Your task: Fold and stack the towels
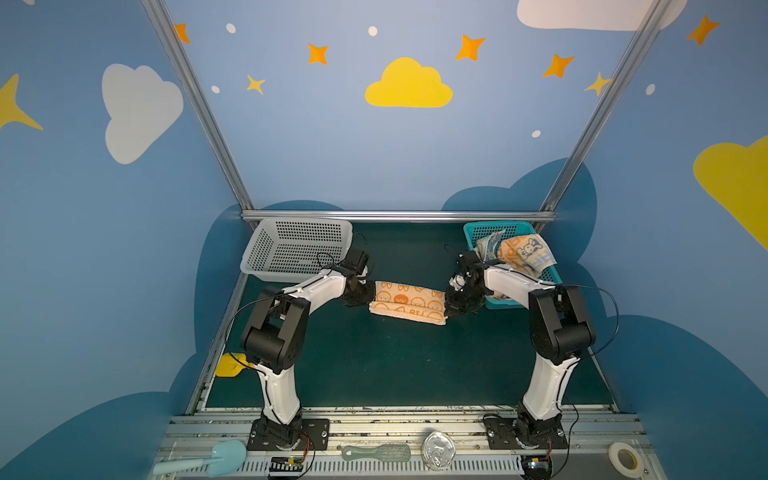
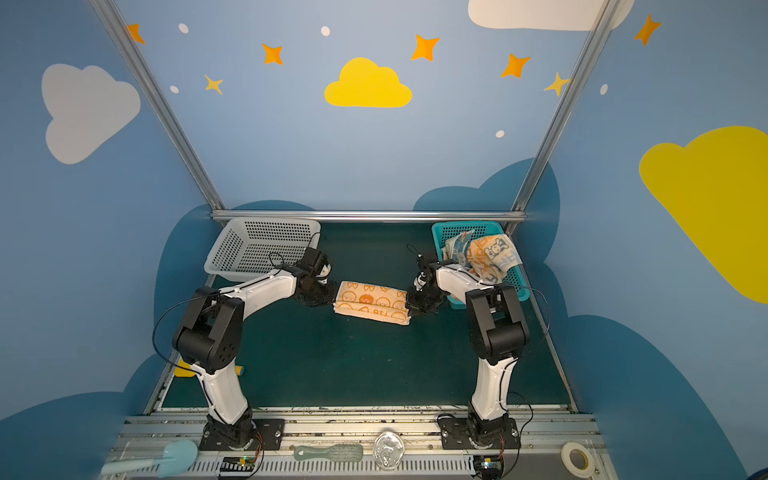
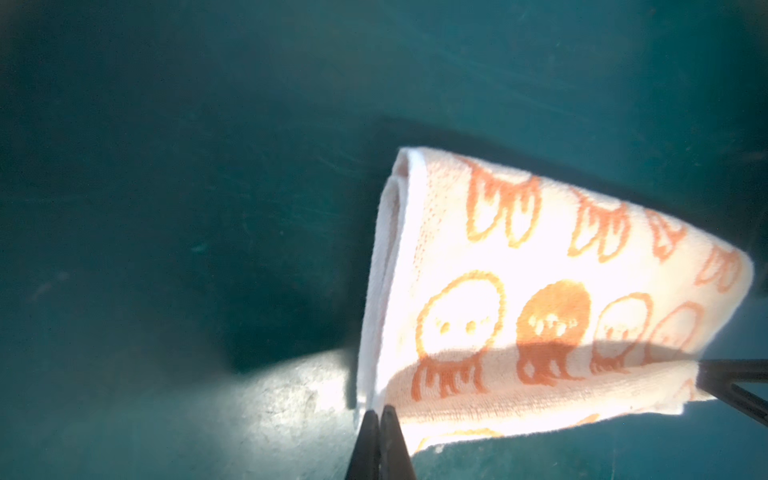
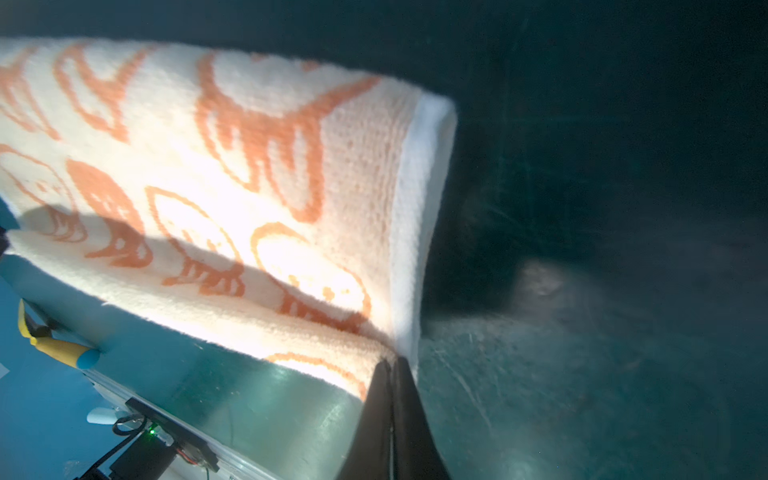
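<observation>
My left gripper will set the bunny towel down on the green mat (image 1: pixel 409 308) (image 3: pixel 564 390) in front of the gap between the baskets.
An orange-cream towel (image 1: pixel 409 301) (image 2: pixel 372 301) lies doubled over as a long strip on the green mat, its front edge stretched between both grippers. My left gripper (image 1: pixel 371 300) (image 3: pixel 379 411) is shut on the towel's (image 3: pixel 540 291) left end corner. At the right end corner of the towel (image 4: pixel 249 166), my right gripper (image 1: pixel 446 309) (image 4: pixel 390 363) is shut too. An orange-blue "RABBIT" towel (image 1: pixel 525 253) (image 2: pixel 492 253) and a blue-cream towel (image 1: pixel 488 243) (image 2: pixel 457 245) lie crumpled in the teal basket (image 1: pixel 494 226), behind the right arm.
A white perforated basket (image 1: pixel 299 249) (image 2: pixel 262 249) stands at the back left, behind the left wrist. A yellow object (image 1: pixel 230 365) lies at the mat's left edge. On the front rail are a light blue scoop (image 1: pixel 216 457), a brush (image 1: pixel 376 452), a can lid (image 1: pixel 438 449) and a tape roll (image 1: pixel 625 457).
</observation>
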Controlling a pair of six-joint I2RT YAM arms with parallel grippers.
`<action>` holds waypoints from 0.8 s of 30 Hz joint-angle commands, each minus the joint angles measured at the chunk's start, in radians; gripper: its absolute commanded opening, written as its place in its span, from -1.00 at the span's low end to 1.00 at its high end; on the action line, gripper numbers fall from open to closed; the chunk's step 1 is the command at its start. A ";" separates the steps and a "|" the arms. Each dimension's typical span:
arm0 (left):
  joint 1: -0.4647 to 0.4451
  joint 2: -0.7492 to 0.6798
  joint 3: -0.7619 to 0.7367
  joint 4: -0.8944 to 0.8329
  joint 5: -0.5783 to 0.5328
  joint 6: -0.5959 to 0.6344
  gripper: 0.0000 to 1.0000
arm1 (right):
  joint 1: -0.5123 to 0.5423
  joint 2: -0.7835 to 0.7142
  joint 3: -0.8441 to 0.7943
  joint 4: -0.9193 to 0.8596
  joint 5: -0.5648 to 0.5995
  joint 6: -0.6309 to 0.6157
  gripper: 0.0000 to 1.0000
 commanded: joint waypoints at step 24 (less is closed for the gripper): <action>-0.008 -0.061 -0.039 0.020 0.006 -0.025 -0.94 | 0.049 -0.091 -0.085 0.033 0.021 0.033 -1.00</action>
